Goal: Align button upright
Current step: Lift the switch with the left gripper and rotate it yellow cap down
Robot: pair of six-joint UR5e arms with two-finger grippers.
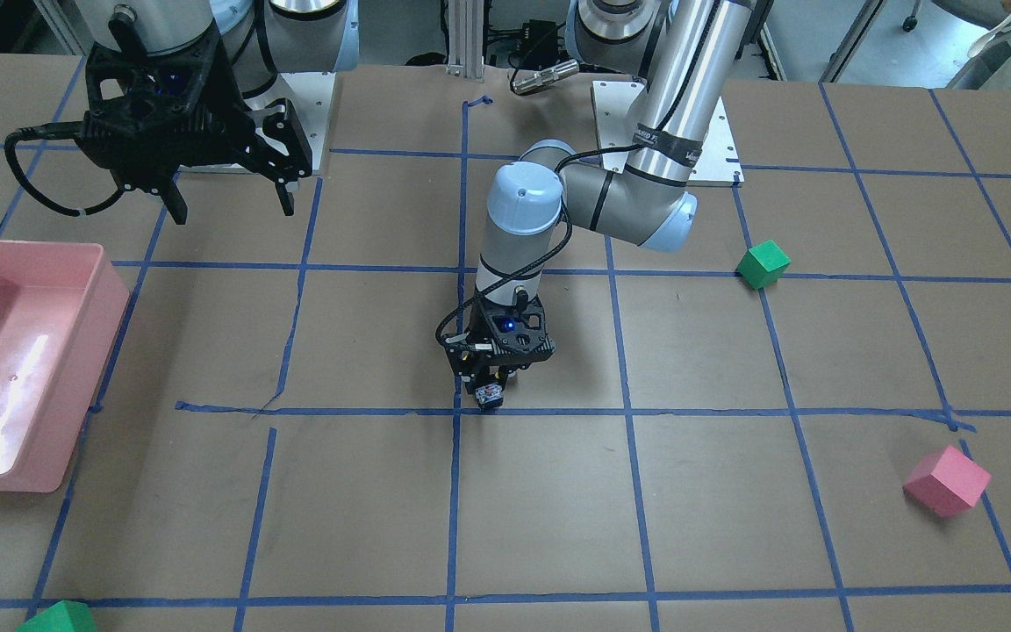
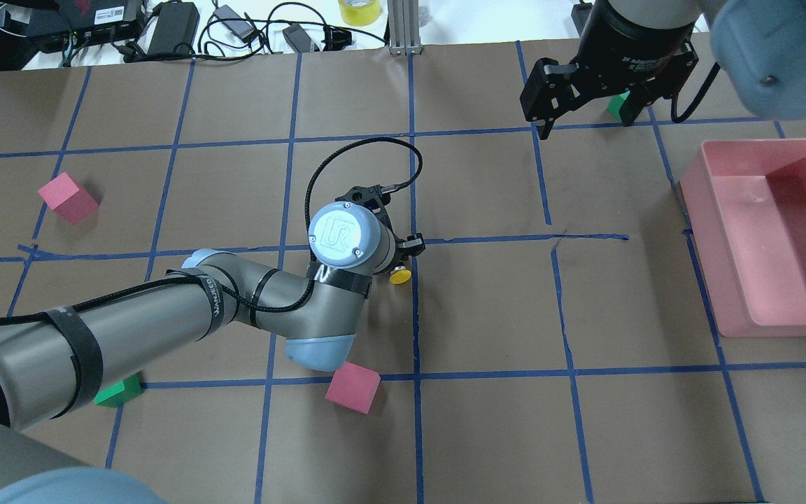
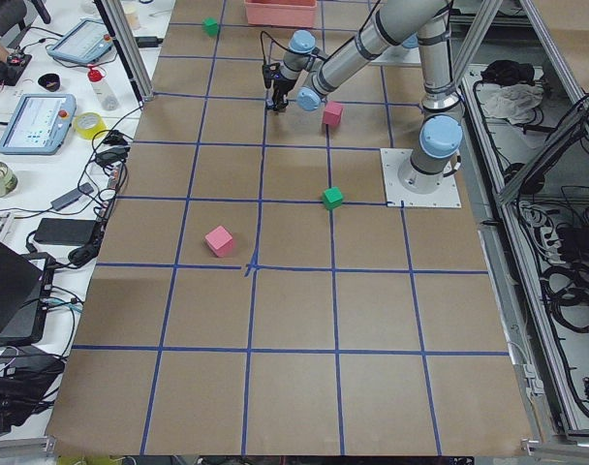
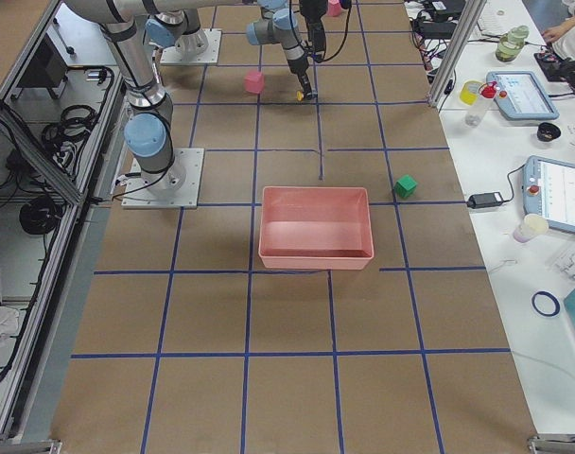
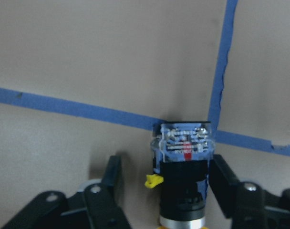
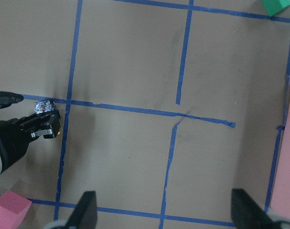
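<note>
My left gripper needs to recenter, as the button sits off-center in it with a gap beside its black body, then grip the body (image 5: 184, 192) and tip its yellow cap up.
The button (image 5: 183, 143) lies on its side on the brown table at a crossing of blue tape lines. Its whitish contact block points away from the left wrist camera. Its yellow cap (image 2: 399, 277) shows beside the wrist in the overhead view. My left gripper (image 5: 166, 164) is low over the table and straddles the black body. The right-hand finger (image 5: 220, 183) is against the body; the left-hand finger (image 5: 114, 179) stands clear with a gap. The button also shows in the front view (image 1: 490, 397). My right gripper (image 1: 233, 204) hangs open and empty, high near its base.
A pink bin (image 2: 767, 231) stands on the robot's right side. A pink cube (image 2: 352, 387) lies close behind the left elbow. Another pink cube (image 2: 67, 198) and a green cube (image 2: 117, 392) lie on the left side. A green cube (image 6: 278, 5) lies beyond the right gripper.
</note>
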